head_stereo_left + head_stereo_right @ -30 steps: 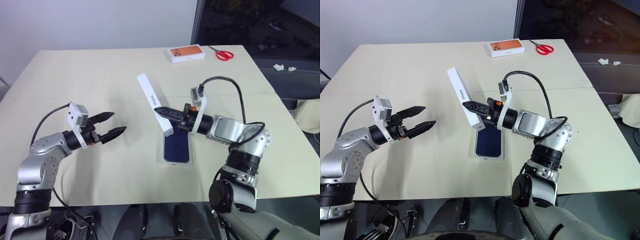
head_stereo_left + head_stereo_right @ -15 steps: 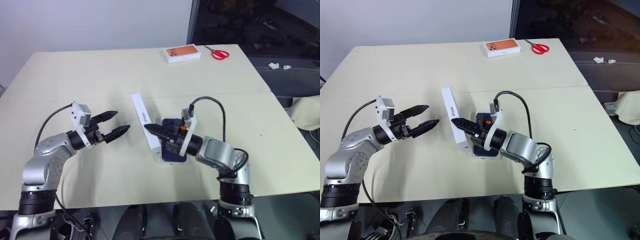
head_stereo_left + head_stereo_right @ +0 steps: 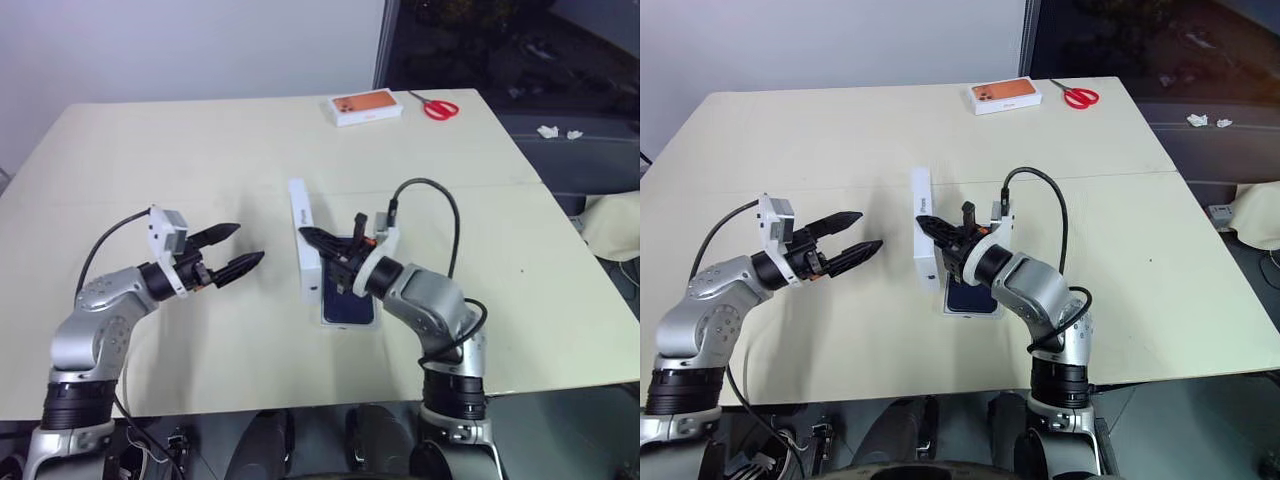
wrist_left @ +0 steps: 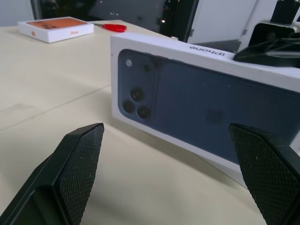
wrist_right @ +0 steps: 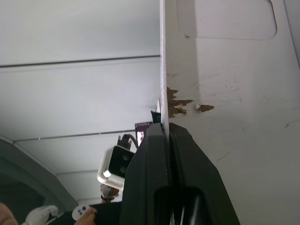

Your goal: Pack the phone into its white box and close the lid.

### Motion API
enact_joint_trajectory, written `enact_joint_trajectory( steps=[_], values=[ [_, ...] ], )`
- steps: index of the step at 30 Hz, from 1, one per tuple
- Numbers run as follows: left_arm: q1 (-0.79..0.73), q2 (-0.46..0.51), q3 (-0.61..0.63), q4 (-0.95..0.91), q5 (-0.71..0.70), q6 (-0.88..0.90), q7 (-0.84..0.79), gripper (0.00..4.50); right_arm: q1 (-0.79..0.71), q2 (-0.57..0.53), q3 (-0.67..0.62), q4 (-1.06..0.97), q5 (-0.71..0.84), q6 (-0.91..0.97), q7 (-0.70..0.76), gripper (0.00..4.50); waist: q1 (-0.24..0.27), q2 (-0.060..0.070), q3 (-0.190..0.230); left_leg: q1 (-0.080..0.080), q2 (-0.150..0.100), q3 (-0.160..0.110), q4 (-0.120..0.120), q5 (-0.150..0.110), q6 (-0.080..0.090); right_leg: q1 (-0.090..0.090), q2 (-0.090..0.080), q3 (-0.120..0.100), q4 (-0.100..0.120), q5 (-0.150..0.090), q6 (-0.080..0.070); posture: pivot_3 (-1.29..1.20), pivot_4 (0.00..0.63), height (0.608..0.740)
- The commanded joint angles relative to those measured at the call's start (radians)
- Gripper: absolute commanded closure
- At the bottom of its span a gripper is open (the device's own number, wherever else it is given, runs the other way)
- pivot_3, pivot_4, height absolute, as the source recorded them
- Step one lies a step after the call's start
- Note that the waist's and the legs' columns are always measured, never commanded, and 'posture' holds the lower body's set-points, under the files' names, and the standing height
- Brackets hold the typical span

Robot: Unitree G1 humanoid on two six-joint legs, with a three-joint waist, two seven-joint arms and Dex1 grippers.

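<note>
Next, I let go of the lid with my right gripper, leaving it tilted along the white box's side (image 3: 310, 267) that faces my left gripper.
The phone (image 3: 349, 300), dark navy, lies flat in the white box (image 3: 324, 317) at the table's middle. The lid (image 3: 304, 240) is held on its long edge just above the table, just left of the box. Its printed phone side (image 4: 197, 110) faces my left gripper, and its plain white inside (image 5: 225, 70) faces the right. My right gripper (image 3: 314, 238) is shut on the lid's upper wall, its fingers (image 5: 161, 140) pinching the thin cardboard edge. To the left of the lid, apart from it, my left gripper (image 3: 246, 243) is open and holds nothing, and its fingers (image 4: 77, 168) frame the lid.
A white box with an orange top (image 3: 365, 106) and red-handled scissors (image 3: 440, 106) lie at the far edge of the table. The beige tabletop (image 3: 180, 160) has a seam across its middle. Dark floor lies beyond the right edge.
My right wrist has rolled and drawn in, bringing the lid from a lean over the box to upright in the air at the box's left side. The left gripper has stayed open.
</note>
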Motion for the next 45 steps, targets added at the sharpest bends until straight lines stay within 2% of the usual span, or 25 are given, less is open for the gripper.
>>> enact_joint_trajectory(
  steps=[1,5,15,28,37,40,43,45],
  values=[
    [-0.012,-0.014,-0.010,-0.019,0.007,-0.022,0.007,0.00,0.056,0.085,0.016,-0.059,0.026,-0.031,-0.020,4.46,0.000,0.000,0.000,0.000,0.000,0.000,0.000,0.000,0.000,0.000,0.000,0.000,0.000,0.000,0.000,0.00,0.150,0.740],
    [-0.027,-0.024,-0.013,-0.001,0.018,-0.034,0.013,0.00,0.063,0.104,0.026,-0.062,0.026,-0.045,-0.019,4.46,0.000,0.000,0.000,0.000,0.000,0.000,0.000,0.000,0.000,0.000,0.000,0.000,0.000,0.000,0.000,0.00,0.150,0.740],
    [-0.029,-0.030,-0.002,0.011,0.009,-0.032,0.011,0.00,0.040,0.062,0.053,-0.033,0.026,0.053,0.060,4.46,0.000,0.000,0.000,0.000,0.000,0.000,0.000,0.000,0.000,0.000,0.000,0.000,0.000,0.000,0.000,0.00,0.150,0.740],
    [-0.007,-0.049,-0.019,0.002,0.027,-0.044,0.021,0.00,0.016,-0.027,0.054,0.109,0.026,0.157,0.147,4.46,0.000,0.000,0.000,0.000,0.000,0.000,0.000,0.000,0.000,0.000,0.000,0.000,0.000,0.000,0.000,0.00,0.150,0.740],
    [0.016,-0.054,-0.024,-0.002,0.021,-0.039,0.025,0.00,0.044,-0.081,0.063,0.121,0.026,0.155,0.187,4.46,0.000,0.000,0.000,0.000,0.000,0.000,0.000,0.000,0.000,0.000,0.000,0.000,0.000,0.000,0.000,0.00,0.150,0.740],
    [0.028,-0.060,-0.032,0.000,0.018,-0.033,0.020,0.88,0.041,-0.091,0.068,0.117,0.026,0.147,0.191,4.50,0.001,0.000,0.000,0.000,0.000,0.000,0.000,0.000,0.000,0.000,0.000,0.000,0.000,0.000,0.000,0.00,0.150,0.740],
    [0.032,-0.074,-0.045,0.002,0.019,-0.034,0.022,2.47,0.042,-0.103,0.077,0.113,0.026,0.138,0.189,4.50,0.002,0.000,0.000,0.000,0.000,0.000,0.000,0.000,0.000,0.000,0.000,0.000,0.000,0.000,0.000,0.00,0.150,0.740],
    [0.031,-0.087,-0.054,0.000,0.014,-0.030,0.021,3.36,0.038,-0.117,0.086,0.107,0.026,0.137,0.197,4.50,0.001,0.000,0.000,0.000,0.000,0.000,0.000,0.000,0.000,0.001,0.000,0.000,0.000,0.000,0.000,0.00,0.150,0.740]
  ],
)
